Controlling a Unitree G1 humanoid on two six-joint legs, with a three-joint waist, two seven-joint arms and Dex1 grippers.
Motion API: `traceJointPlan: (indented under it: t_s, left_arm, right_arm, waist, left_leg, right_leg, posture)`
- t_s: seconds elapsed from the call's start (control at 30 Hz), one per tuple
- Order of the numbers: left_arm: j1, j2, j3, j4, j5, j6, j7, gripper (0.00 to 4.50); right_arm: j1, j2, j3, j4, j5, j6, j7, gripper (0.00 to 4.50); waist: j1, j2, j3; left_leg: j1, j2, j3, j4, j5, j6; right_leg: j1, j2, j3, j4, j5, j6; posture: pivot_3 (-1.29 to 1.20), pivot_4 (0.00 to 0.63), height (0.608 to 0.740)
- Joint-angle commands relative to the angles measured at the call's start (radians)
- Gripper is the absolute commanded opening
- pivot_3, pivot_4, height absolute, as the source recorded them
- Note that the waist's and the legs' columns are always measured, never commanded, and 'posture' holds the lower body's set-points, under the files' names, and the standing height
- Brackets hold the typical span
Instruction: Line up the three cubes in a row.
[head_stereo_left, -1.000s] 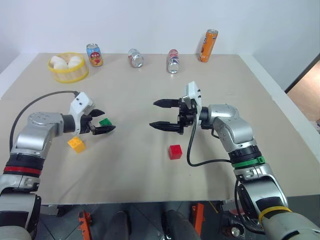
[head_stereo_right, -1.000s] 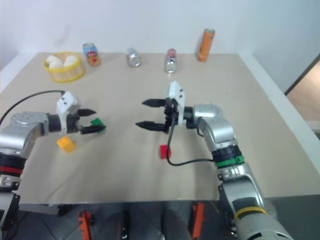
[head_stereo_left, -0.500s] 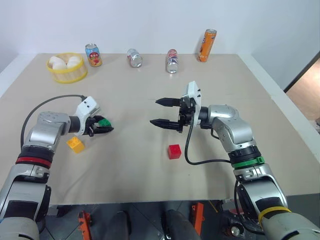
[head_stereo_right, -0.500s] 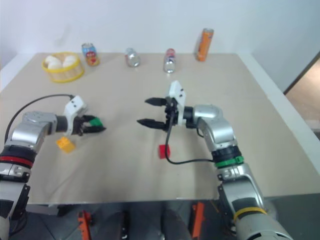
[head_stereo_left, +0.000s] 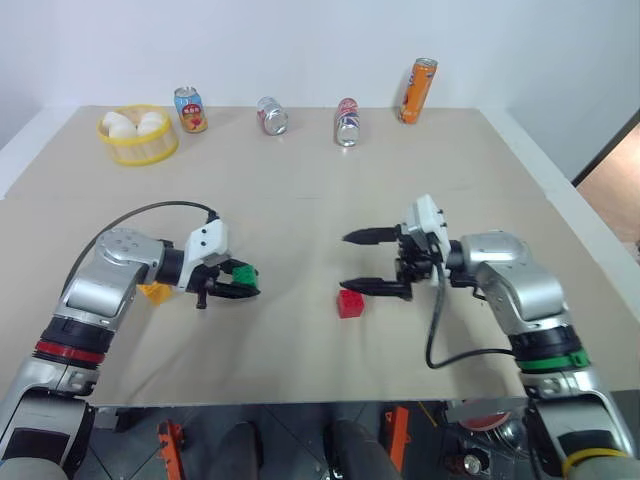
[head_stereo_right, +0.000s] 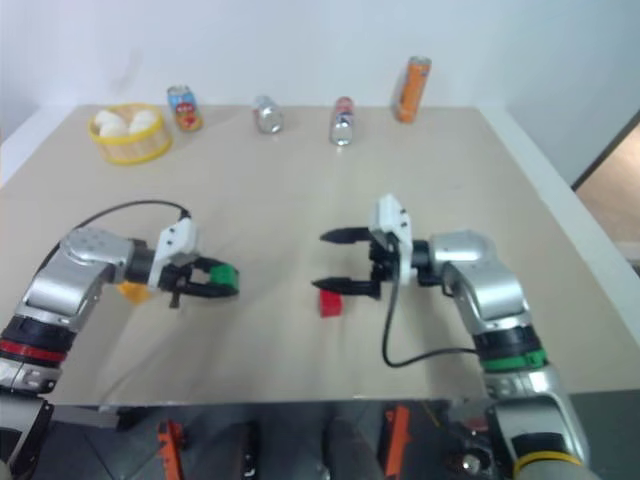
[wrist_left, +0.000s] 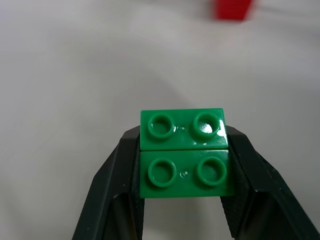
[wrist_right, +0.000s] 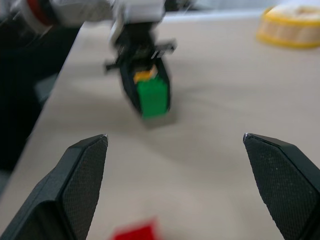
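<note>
My left gripper is holding the green cube, now pinched between both fingers. I will let go of it on the table (head_stereo_left: 291, 313) (wrist_left: 237, 75) next to the red cube, facing the yellow-orange cube.
My left gripper (head_stereo_left: 240, 283) is shut on the green cube (head_stereo_left: 243, 274); the left wrist view has its studded top (wrist_left: 184, 157) pinched between both fingers. The yellow-orange cube (head_stereo_left: 152, 291) lies on the table behind my left forearm, partly hidden by it. Near the middle front of the table rests the red cube (head_stereo_left: 349, 303). My right gripper (head_stereo_left: 348, 262) is open and points left. Its lower fingertip hovers just above the red cube's far left corner, with nothing between the fingers. The right wrist view faces the green cube (wrist_right: 151, 97) across the table.
At the back left stands a yellow basket (head_stereo_left: 137, 148) of white eggs. Several drink cans line the far edge: one upright (head_stereo_left: 189, 109), two lying down (head_stereo_left: 272, 115) (head_stereo_left: 347, 121), and a tall orange one (head_stereo_left: 420, 90). Bare table (head_stereo_left: 300, 200) separates the two grippers.
My left gripper shut on the green cube and carried it right and toward the front. My right gripper, still open, moved right and nearer, down beside the red cube.
</note>
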Motion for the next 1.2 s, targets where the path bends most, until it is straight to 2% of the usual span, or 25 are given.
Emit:
traceJointPlan:
  t_s: [0.03, 0.2, 0.4, 0.8, 0.87, 1.07, 1.13, 1.2]
  left_arm:
    - [-0.025, -0.022, -0.046, -0.113, 0.004, 0.078, 0.030, 1.37]
    - [-0.059, -0.084, -0.113, -0.149, 0.034, 0.185, 0.099, 1.37]
    - [-0.061, -0.104, -0.167, -0.182, 0.036, 0.273, 0.121, 1.37]
    - [-0.059, -0.108, -0.212, -0.168, 0.064, 0.293, 0.151, 1.37]
    - [-0.056, -0.110, -0.211, -0.171, 0.060, 0.291, 0.149, 2.39]
    - [-0.053, -0.108, -0.208, -0.175, 0.055, 0.296, 0.155, 4.41]
    - [-0.050, -0.100, -0.188, -0.195, 0.039, 0.301, 0.151, 4.47]
    - [-0.027, -0.090, -0.120, -0.257, -0.034, 0.303, 0.130, 4.47]
  right_arm:
    - [0.017, -0.044, -0.030, -0.082, 0.020, 0.017, 0.016, 4.50]
    - [0.030, -0.063, -0.044, -0.109, 0.016, 0.022, -0.011, 4.50]
    - [0.039, -0.064, -0.063, -0.121, 0.020, 0.023, -0.039, 4.50]
    - [0.033, -0.055, -0.064, -0.118, 0.018, 0.021, -0.058, 4.50]
    - [0.033, -0.055, -0.065, -0.117, 0.019, 0.022, -0.058, 4.50]
    - [0.028, -0.056, -0.066, -0.110, 0.021, 0.021, -0.055, 4.50]
    - [0.019, -0.053, -0.069, -0.109, 0.031, 0.025, -0.050, 4.50]
    - [0.009, -0.043, -0.073, -0.117, 0.053, 0.038, -0.046, 4.50]
  waist:
    - [-0.002, 0.000, 0.000]
    - [-0.004, 0.000, 0.000]
    - [-0.002, 0.000, 0.000]
    - [-0.003, 0.000, 0.000]
    - [-0.003, 0.000, 0.000]
    - [-0.002, 0.000, 0.000]
    - [-0.002, 0.000, 0.000]
    - [-0.004, 0.000, 0.000]
  left_leg:
    - [0.001, 0.000, 0.000, 0.001, 0.000, 0.000]
    - [0.004, 0.000, 0.000, 0.002, 0.001, 0.002]
    - [0.003, 0.000, 0.000, 0.004, 0.001, 0.002]
    - [0.003, 0.000, 0.000, 0.004, 0.001, 0.002]
    - [0.003, 0.000, 0.000, 0.004, 0.001, 0.002]
    - [0.002, 0.000, 0.000, 0.004, 0.001, 0.002]
    - [0.002, 0.000, 0.000, 0.004, 0.001, 0.002]
    - [0.002, 0.000, 0.000, 0.004, 0.001, 0.002]
  right_leg:
    - [0.001, 0.000, 0.000, 0.000, 0.001, 0.000]
    - [0.002, 0.002, 0.002, 0.000, 0.003, -0.002]
    - [0.002, 0.002, 0.003, 0.000, 0.004, -0.001]
    - [0.001, 0.002, 0.003, 0.000, 0.004, 0.000]
    - [0.002, 0.002, 0.003, 0.000, 0.004, 0.000]
    - [0.002, 0.002, 0.003, 0.000, 0.004, -0.001]
    - [0.002, 0.002, 0.003, 0.000, 0.004, -0.001]
    - [0.001, 0.002, 0.003, 0.000, 0.004, 0.000]
  posture:
    - [0.00, 0.150, 0.740]
    - [0.00, 0.150, 0.740]
    - [0.00, 0.150, 0.740]
    - [0.00, 0.150, 0.740]
    - [0.00, 0.150, 0.740]
    - [0.00, 0.150, 0.740]
    - [0.00, 0.150, 0.740]
    - [0.00, 0.150, 0.740]
